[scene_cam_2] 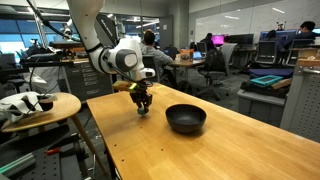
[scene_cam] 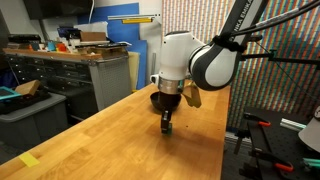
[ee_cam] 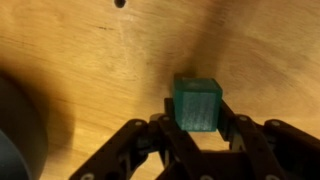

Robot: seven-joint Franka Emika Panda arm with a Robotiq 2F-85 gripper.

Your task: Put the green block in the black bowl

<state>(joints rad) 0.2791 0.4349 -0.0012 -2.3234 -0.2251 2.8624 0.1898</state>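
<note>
My gripper is holding the green block just above the wooden table, and I should let go of it a little above the inside bottom of the black bowl (scene_cam: 163,99) that stands on the wooden table.
The green block (ee_cam: 197,104) is a small dark-green cube held between my gripper's fingers (ee_cam: 196,115) in the wrist view. In both exterior views my gripper (scene_cam: 167,122) (scene_cam_2: 143,106) hangs just above the wooden table, shut on the block, whose green shows at the fingertips (scene_cam: 168,128). The black bowl (scene_cam_2: 185,119) stands on the table a short way to the side of my gripper. Its dark edge shows at the left of the wrist view (ee_cam: 15,130). The bowl shows just behind my gripper in the exterior view from the table's end.
The wooden table (scene_cam_2: 200,150) ends close to my gripper on one side. A flat yellow piece (scene_cam: 29,160) lies near the table's near corner. A round side table (scene_cam_2: 40,108) with white objects stands beside it. Cabinets and desks stand behind.
</note>
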